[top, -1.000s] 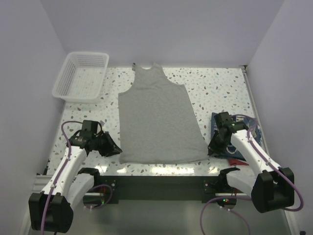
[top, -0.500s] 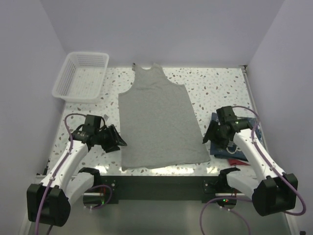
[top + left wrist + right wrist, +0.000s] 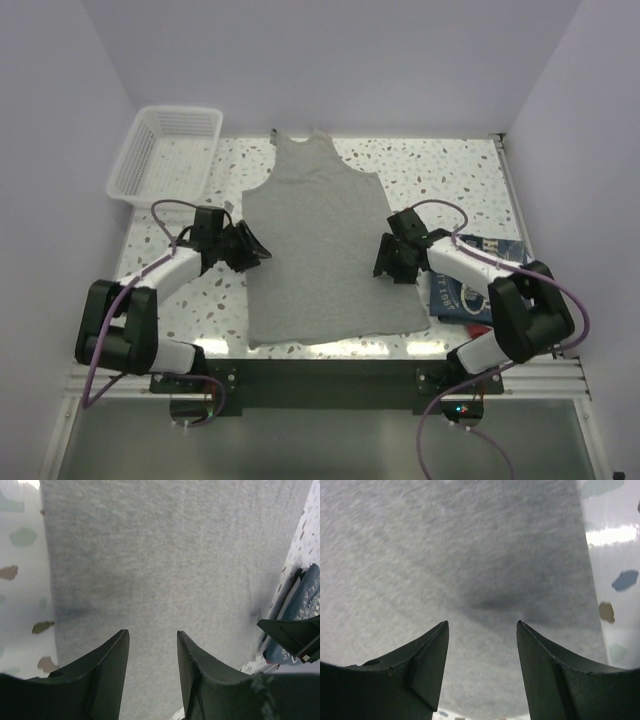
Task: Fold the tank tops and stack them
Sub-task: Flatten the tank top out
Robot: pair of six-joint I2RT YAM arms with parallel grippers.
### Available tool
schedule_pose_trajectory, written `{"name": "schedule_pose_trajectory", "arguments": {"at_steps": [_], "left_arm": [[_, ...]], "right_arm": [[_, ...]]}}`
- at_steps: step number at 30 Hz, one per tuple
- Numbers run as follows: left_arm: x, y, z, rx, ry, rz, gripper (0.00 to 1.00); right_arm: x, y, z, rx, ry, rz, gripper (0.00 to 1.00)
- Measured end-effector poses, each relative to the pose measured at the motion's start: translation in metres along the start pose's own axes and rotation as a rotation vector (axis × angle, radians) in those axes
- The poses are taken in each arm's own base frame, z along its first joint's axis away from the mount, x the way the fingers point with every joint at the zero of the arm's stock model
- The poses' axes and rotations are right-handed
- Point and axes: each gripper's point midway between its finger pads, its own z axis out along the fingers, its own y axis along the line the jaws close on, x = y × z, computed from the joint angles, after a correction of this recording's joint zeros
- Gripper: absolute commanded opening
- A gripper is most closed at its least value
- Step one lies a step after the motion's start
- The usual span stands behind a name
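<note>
The grey tank top is next for my left gripper, which should go to it and close on the bottom corner of its armhole point(image 3: 244, 192) nearest the white basket.
A plain light grey tank top point(image 3: 318, 240) lies spread flat in the middle of the table, neck toward the far wall. My left gripper point(image 3: 258, 250) hovers at its left side edge, about halfway down, open with nothing in it. In the left wrist view the open left gripper point(image 3: 153, 632) points across the grey cloth point(image 3: 165, 555). My right gripper point(image 3: 385, 258) is at the top's right side edge, also open. In the right wrist view the right gripper point(image 3: 482, 623) is just above the grey cloth point(image 3: 445, 545). A folded navy tank top point(image 3: 468, 292) with white lettering lies at the right, partly under my right arm.
A white mesh basket point(image 3: 170, 155) stands at the far left corner of the speckled table point(image 3: 440, 165). Walls close in the table on the left, back and right. The navy top point(image 3: 300, 605) shows at the right edge of the left wrist view.
Both grippers have opened and let go of the grey top's lower corners. Both arms have moved away from the near edge, up along the top's sides to its middle.
</note>
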Motion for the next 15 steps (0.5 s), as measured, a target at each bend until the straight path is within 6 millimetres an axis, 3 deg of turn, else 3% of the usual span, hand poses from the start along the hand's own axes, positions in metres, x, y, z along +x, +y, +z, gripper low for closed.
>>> {"name": "schedule_pose_trajectory", "arguments": {"at_steps": [3,8,15], "left_arm": [[-0.008,0.007,0.021,-0.025,0.004,-0.010,0.47],[-0.022,0.021,0.045,-0.099,-0.015,-0.035,0.47],[-0.067,0.005,0.067,-0.114,-0.090,-0.021,0.47]], "right_arm": [[0.000,-0.003,0.021,0.037,0.017,-0.003,0.59],[-0.027,0.015,0.033,0.023,-0.031,-0.005,0.59],[-0.063,0.032,0.049,0.012,-0.081,0.001,0.59]]}}
